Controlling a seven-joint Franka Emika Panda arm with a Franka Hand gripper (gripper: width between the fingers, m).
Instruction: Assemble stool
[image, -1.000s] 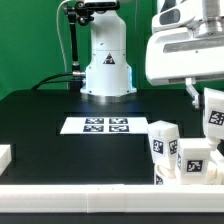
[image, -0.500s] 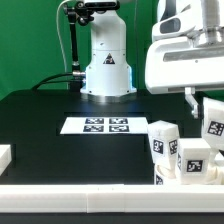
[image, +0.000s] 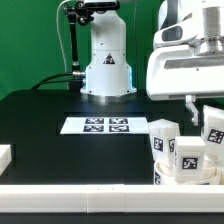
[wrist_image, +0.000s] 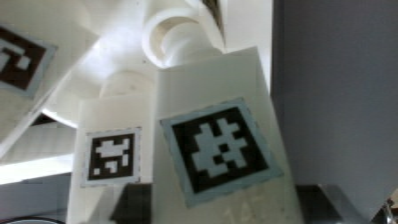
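The robot's gripper needs to release the white stool leg standing upright on the round seat (image: 195, 160), behind the front tagged leg.
My gripper (image: 207, 113) is at the exterior view's right edge, shut on a white stool leg (image: 213, 128) with a black-and-white tag. It holds the leg just above the other stool parts. Below it stands the round seat (image: 190, 162), with another leg (image: 162, 138) beside it. In the wrist view the held leg (wrist_image: 217, 140) fills the middle between my dark fingers (wrist_image: 338, 205). A second tagged part (wrist_image: 112, 155) lies beyond it. The third leg is also by the seat.
The marker board (image: 105, 125) lies flat in the middle of the black table. The robot base (image: 107, 65) stands at the back. A plain white block (image: 5, 155) sits at the front left. A white rail (image: 90, 196) runs along the front edge.
My gripper has moved down with the leg, closer to the seat and the other legs.
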